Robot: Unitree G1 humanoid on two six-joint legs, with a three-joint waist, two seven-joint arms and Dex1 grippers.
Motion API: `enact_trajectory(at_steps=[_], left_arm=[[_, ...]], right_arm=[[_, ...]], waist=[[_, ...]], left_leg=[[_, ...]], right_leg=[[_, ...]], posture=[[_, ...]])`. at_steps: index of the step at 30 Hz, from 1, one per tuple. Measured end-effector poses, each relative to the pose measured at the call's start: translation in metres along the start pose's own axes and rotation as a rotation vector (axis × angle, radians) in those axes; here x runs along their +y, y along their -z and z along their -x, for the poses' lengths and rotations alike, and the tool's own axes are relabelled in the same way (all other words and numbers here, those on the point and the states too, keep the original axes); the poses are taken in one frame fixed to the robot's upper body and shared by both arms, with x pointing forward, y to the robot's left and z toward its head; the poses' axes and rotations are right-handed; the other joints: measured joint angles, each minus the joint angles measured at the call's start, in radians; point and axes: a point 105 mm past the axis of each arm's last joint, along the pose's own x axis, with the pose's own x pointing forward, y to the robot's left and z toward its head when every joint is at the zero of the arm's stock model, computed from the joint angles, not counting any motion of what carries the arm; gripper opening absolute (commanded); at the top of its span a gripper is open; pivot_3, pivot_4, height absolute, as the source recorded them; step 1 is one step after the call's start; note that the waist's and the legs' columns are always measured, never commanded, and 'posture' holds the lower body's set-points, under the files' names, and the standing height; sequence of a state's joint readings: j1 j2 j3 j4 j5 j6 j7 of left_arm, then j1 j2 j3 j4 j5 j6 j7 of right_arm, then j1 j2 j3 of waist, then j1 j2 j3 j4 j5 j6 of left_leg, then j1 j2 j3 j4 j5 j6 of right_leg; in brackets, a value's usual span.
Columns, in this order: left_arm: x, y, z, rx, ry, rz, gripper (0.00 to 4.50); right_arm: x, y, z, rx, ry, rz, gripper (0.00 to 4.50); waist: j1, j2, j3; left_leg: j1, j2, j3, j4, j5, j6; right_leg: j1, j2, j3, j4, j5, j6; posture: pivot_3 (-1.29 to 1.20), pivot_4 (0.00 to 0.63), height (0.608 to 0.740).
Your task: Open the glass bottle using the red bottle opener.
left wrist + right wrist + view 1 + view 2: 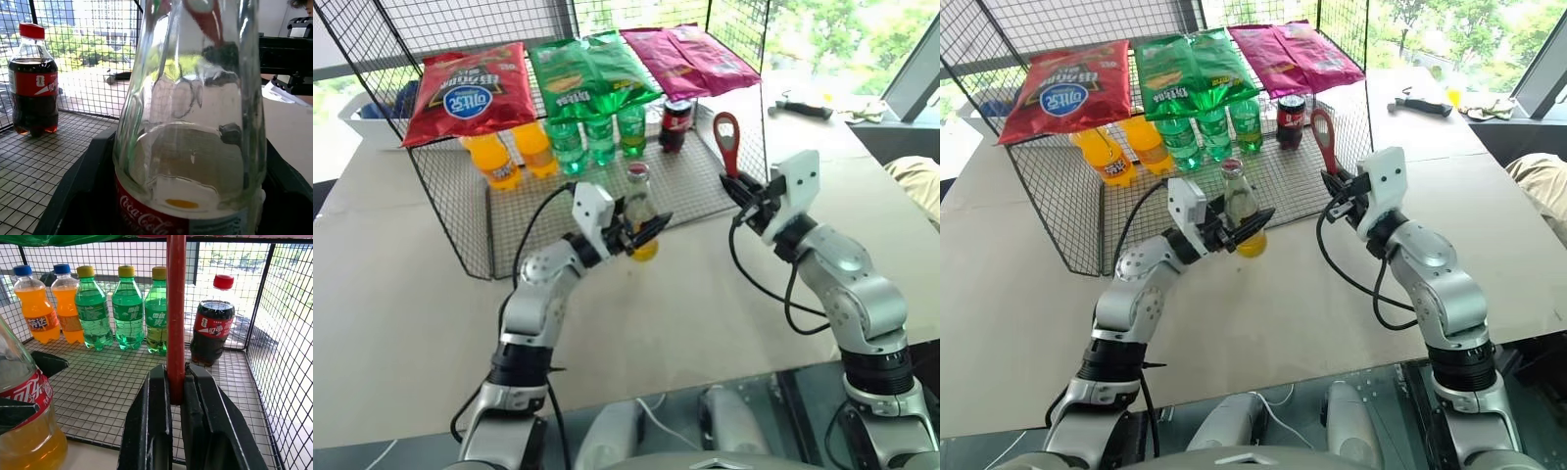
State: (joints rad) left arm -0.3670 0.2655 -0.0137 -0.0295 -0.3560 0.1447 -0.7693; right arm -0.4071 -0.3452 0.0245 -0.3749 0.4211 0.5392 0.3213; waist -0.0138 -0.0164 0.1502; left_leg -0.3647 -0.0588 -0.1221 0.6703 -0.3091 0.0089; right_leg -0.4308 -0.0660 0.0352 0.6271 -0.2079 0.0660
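My left gripper will open, rise and grip the neck (pixel 1236 184) before prying, since it holds the glass bottle low at its red label, far below the cap.
The glass bottle (pixel 638 196) stands upright in front of the wire rack, with yellow-orange liquid low inside, a red label and a cap on its narrow neck. My left gripper (pixel 642 232) is shut around its lower body; in the left wrist view the bottle (pixel 190 122) sits between the black fingers (pixel 73 196). To its right, my right gripper (pixel 742 188) is shut on the handle of the red bottle opener (pixel 725 137), which points up with its ring head on top. The opener's handle (pixel 176 308) rises between the closed fingers (pixel 154 421). Opener and bottle cap are apart.
A black wire rack (pixel 695 181) stands behind, with chip bags (pixel 470 93) on its top. Orange bottles (pixel 494 162), green bottles (pixel 599 137) and a cola bottle (pixel 675 125) stand on its lower grid. A dark tool (pixel 803 108) lies at the table's far right.
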Motion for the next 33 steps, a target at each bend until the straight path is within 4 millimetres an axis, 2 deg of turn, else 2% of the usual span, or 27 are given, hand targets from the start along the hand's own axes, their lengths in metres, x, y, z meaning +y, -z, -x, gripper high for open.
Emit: enact_trajectory(at_steps=[6, 12, 14, 15, 16, 17, 23, 29, 33], left_arm=[[-0.005, 0.012, 0.007, 0.032, -0.001, 0.004, 2.64], [-0.005, 0.013, 0.008, 0.031, -0.008, 0.017, 2.64], [-0.004, 0.013, 0.009, 0.034, -0.007, 0.028, 3.65], [-0.006, 0.012, 0.011, 0.037, 0.000, 0.029, 3.79], [-0.007, 0.012, 0.011, 0.036, 0.006, 0.030, 4.32], [-0.009, 0.011, 0.011, 0.033, 0.012, 0.032, 4.41], [-0.007, 0.008, 0.011, 0.027, -0.005, 0.029, 4.41], [-0.007, -0.015, 0.011, -0.045, 0.001, -0.010, 4.41], [-0.007, -0.017, 0.012, -0.040, 0.012, -0.028, 4.41]], right_arm=[[0.000, 0.000, 0.000, -0.003, 0.003, -0.005, 0.00], [0.001, 0.000, -0.001, -0.006, 0.000, -0.009, 0.00], [0.001, 0.000, -0.001, -0.007, 0.000, -0.011, 0.00], [0.001, 0.000, -0.001, -0.008, -0.001, -0.013, 0.00], [0.002, 0.000, -0.001, -0.008, -0.001, -0.013, 0.00], [0.002, 0.000, -0.001, -0.008, -0.001, -0.014, 0.00], [0.002, 0.000, -0.001, -0.010, -0.001, -0.016, 0.00], [0.003, 0.001, -0.002, -0.008, -0.006, -0.014, 0.00], [0.004, 0.001, -0.002, -0.008, -0.011, -0.017, 0.00]], waist=[[0.000, 0.000, 0.000], [0.000, 0.000, 0.000], [0.000, 0.000, 0.000], [0.000, 0.000, 0.000], [0.000, 0.000, 0.000], [0.000, 0.000, 0.000], [0.000, 0.000, 0.000], [0.000, 0.000, 0.000], [0.000, 0.000, 0.000]], left_leg=[[0.000, 0.000, 0.000, 0.000, 0.000, 0.000], [0.000, 0.000, 0.000, 0.000, 0.000, 0.000], [0.000, 0.000, 0.000, 0.000, 0.000, 0.000], [0.000, 0.000, 0.000, 0.000, 0.000, 0.000], [0.000, 0.000, 0.000, 0.000, 0.000, 0.000], [0.000, 0.000, 0.000, 0.000, 0.000, 0.000], [0.001, 0.000, 0.000, 0.000, 0.000, 0.000], [0.001, 0.001, 0.001, 0.000, 0.000, 0.000], [0.001, 0.001, 0.001, 0.000, 0.000, 0.000]], right_leg=[[0.000, 0.000, 0.000, 0.001, 0.000, 0.000], [0.000, 0.000, 0.000, 0.000, 0.000, 0.000], [0.000, 0.000, 0.000, 0.001, 0.000, 0.000], [0.000, 0.000, 0.000, 0.001, 0.000, 0.000], [0.000, 0.000, 0.000, 0.000, 0.000, 0.000], [0.000, 0.000, 0.000, 0.000, 0.000, 0.000], [0.000, 0.000, 0.000, 0.001, 0.000, 0.000], [0.000, 0.000, 0.001, 0.001, 0.000, 0.000], [0.000, 0.000, 0.001, 0.001, 0.000, 0.000]], posture=[[0.00, 0.150, 0.740], [0.00, 0.150, 0.740], [0.00, 0.150, 0.740], [0.00, 0.150, 0.740], [0.00, 0.150, 0.740], [0.00, 0.150, 0.740], [0.00, 0.150, 0.740], [0.00, 0.150, 0.740], [0.00, 0.150, 0.740]])
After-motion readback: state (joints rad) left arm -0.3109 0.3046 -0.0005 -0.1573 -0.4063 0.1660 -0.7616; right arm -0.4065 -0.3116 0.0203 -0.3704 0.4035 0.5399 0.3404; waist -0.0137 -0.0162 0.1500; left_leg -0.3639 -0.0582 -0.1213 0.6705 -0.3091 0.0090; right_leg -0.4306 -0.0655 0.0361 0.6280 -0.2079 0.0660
